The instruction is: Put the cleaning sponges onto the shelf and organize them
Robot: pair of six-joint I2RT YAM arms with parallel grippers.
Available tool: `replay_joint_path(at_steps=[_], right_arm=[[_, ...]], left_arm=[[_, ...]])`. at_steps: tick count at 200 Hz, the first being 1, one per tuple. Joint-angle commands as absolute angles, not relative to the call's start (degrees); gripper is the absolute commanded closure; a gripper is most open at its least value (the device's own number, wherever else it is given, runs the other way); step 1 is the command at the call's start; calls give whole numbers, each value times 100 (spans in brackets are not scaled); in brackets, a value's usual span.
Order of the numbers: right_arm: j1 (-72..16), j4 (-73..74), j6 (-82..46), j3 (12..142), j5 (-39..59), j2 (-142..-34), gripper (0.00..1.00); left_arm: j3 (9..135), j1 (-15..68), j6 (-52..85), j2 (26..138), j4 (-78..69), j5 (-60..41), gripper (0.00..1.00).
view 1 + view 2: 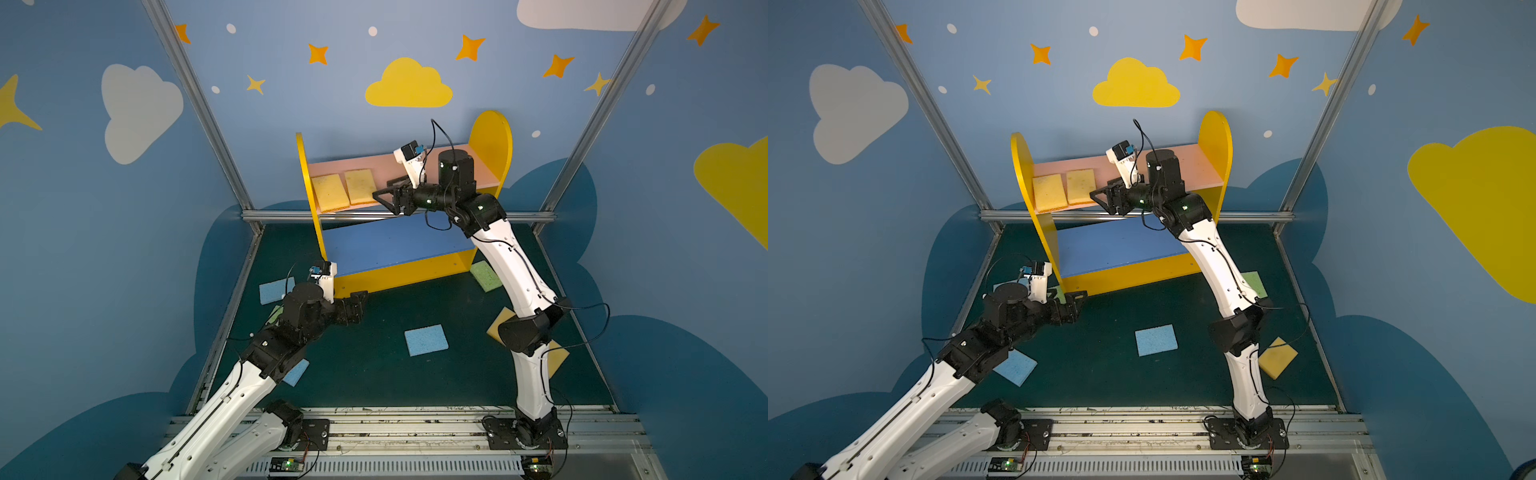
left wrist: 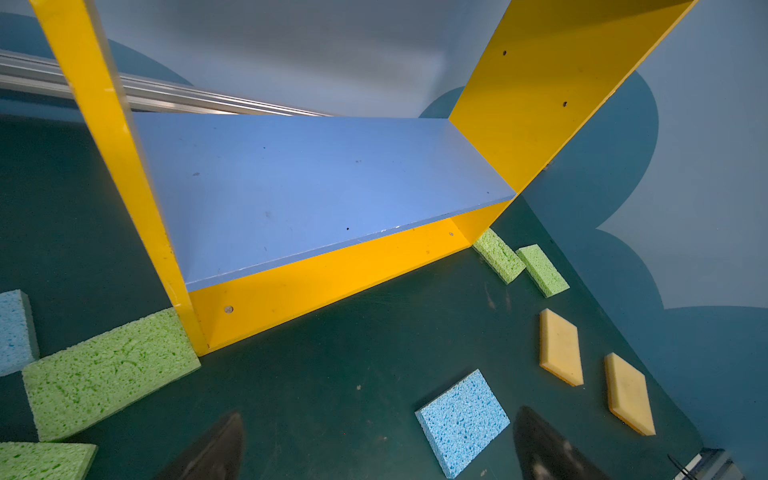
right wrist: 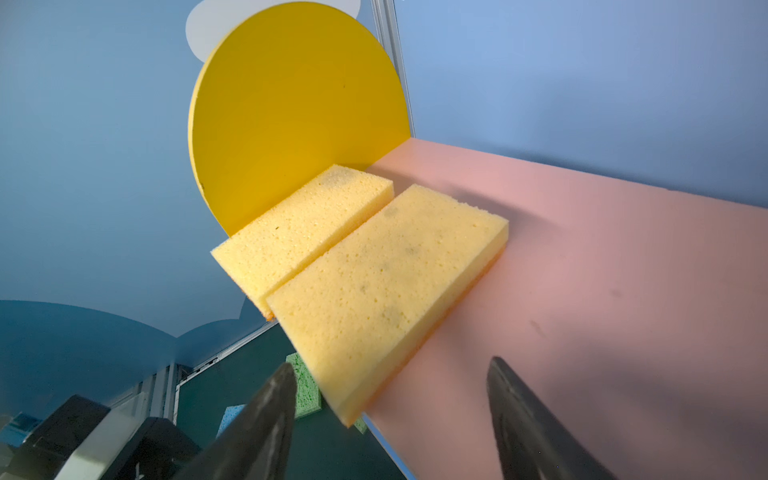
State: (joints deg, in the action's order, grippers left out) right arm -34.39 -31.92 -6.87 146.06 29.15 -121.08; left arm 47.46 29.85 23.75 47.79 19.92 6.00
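Note:
I need to grip the nearer yellow sponge by its front end (image 1: 1081, 200) with my right gripper and pull it flush, because it sits farther back than the other sponge, with a gap.
The shelf (image 1: 492, 137) stands at the back of the floor. Two yellow sponges (image 3: 303, 232) (image 3: 386, 282) lie side by side at the left end of its pink upper board (image 3: 602, 270), both overhanging the front edge. My right gripper (image 3: 390, 363) hovers open at that edge, its fingers apart from the nearer sponge's corner; in both top views it (image 1: 378, 197) (image 1: 1096, 195) sits beside that sponge (image 1: 360, 187). My left gripper (image 2: 380, 413) is open and empty, low by the shelf's front left corner (image 1: 359, 301). The blue middle board (image 2: 311, 187) is bare.
On the dark green floor lie a blue sponge (image 2: 461, 422) near my left fingers, green sponges (image 2: 108, 370) (image 2: 41, 459) and a blue one (image 2: 14, 328) by the shelf's left panel, two green (image 2: 498, 255) (image 2: 542, 270) and two yellow (image 2: 561, 347) (image 2: 629, 392) toward the right wall.

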Motion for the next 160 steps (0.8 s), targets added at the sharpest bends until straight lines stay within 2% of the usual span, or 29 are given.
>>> replay_joint_path(at_steps=[1,54,109,160], right_arm=[[-3384,-3233,-981,14610,3072,-12401,25],[-3537,-3266,-1030,14842,2972,-12594,24],[-3784,-3553,-802,14988,2272,-12700,31],[-3948,-3953,-559,15197,2035,-12805,41]], left_arm=[[4837,2954,2304,4807,1863,580,0],[4826,2945,2312,4790,1878,562,0],[4738,2938,2331,4668,1890,571,0],[4711,2936,2333,4588,1923,568,0]])
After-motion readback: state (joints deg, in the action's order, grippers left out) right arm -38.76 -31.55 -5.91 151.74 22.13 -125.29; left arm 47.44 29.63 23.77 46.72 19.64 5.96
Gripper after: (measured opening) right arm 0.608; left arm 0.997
